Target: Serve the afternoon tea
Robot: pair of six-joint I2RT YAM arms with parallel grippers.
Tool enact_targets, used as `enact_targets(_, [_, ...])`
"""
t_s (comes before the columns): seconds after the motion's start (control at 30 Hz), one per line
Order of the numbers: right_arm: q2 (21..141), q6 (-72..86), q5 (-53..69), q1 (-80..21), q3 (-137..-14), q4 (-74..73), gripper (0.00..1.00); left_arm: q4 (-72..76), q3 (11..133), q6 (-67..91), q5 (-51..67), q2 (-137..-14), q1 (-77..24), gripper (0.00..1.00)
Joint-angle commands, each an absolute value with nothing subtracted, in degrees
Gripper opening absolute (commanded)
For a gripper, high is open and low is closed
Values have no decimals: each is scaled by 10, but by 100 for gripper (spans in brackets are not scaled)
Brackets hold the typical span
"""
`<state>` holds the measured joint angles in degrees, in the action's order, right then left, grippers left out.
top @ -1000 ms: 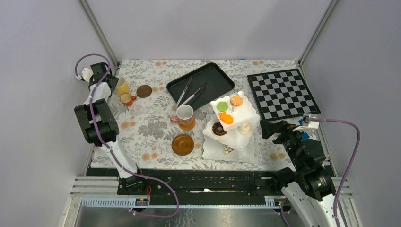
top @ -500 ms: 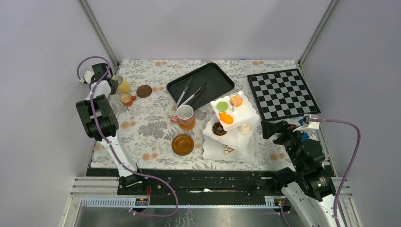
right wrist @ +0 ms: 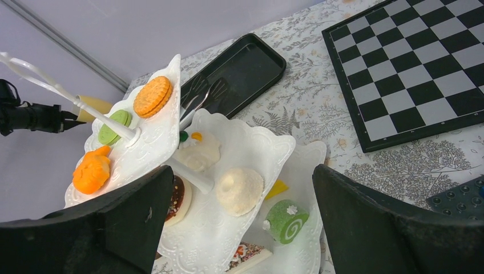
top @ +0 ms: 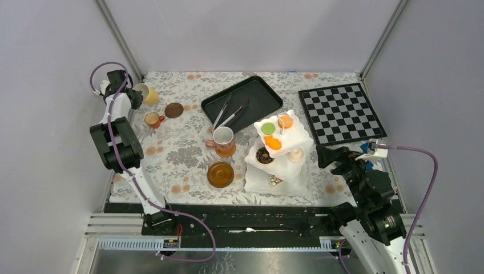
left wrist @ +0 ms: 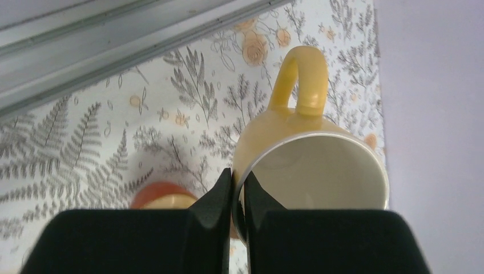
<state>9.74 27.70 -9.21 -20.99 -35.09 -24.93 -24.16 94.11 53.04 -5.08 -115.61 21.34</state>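
The robot's left gripper needs to release the yellow cup on the empty saucer (top: 221,174) in front of the pink cup.
My left gripper (left wrist: 238,182) is shut on the rim of the yellow cup (left wrist: 308,165), one finger inside and one outside. From above, the yellow cup (top: 149,94) hangs tilted at the far left corner from the left gripper (top: 137,97). A small orange cup (top: 152,119) and a small saucer (top: 174,109) sit nearby. A pink cup (top: 224,137) stands on a saucer, with an empty saucer (top: 220,174) in front. The white three-tier stand (top: 297,136) carries toy cakes and macarons. My right gripper (right wrist: 242,171) is open beside the stand (right wrist: 257,148), holding nothing.
A black tray (top: 259,96) with silver tongs (top: 228,114) lies at the back centre. A chessboard (top: 341,111) lies at the back right. The cage's wall and post stand right behind the left gripper.
The left gripper has shut on the yellow cup's rim, and the cup has tipped and moved toward the back-left corner. The right arm has barely shifted.
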Motion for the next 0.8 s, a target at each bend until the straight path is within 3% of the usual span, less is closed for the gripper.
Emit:
enact_targets(0.0, [86, 277, -95, -213, -368, -236, 98, -280, 941, 598, -28, -1018, 204, 0])
enact_targets(0.33, [97, 273, -65, -213, -374, -226, 98, -646, 853, 748, -53, -808, 163, 0])
enact_targets(0.57, [126, 272, -45, -213, -383, -233, 98, -806, 749, 918, -120, -651, 21, 0])
enact_targets(0.77, [126, 281, -39, -213, -379, -242, 98, -835, 629, 1077, -91, -571, -148, 0])
